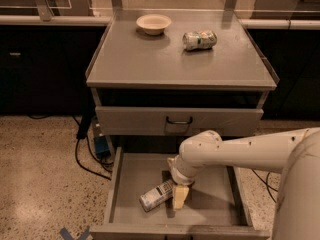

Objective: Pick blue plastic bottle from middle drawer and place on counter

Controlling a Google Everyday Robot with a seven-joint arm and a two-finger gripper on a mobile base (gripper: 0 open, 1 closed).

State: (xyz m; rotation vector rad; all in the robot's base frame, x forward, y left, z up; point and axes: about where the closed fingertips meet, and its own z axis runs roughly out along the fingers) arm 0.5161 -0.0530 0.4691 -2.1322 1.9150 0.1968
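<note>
The blue plastic bottle is in the open middle drawer. Next, my gripper closes around its middle (166, 190) and leaves both ends sticking out.
The blue plastic bottle (156, 196) lies on its side on the floor of the open middle drawer (130, 184), cap end pointing up-right. My gripper (173, 188) reaches down into the drawer from the right, at the bottle's cap end. Its pale fingertip (180, 197) sits just right of the bottle and a dark finger (166, 176) sits just behind it. The fingers look open and the bottle rests on the drawer floor. The counter (150, 59) is the grey cabinet top above.
A cream bowl (153, 23) and a green-and-white can (199, 40) on its side rest on the counter. A shut drawer front with a black loop handle (179, 121) is above the open drawer. Cables and a blue box (102, 145) lie on the floor at left.
</note>
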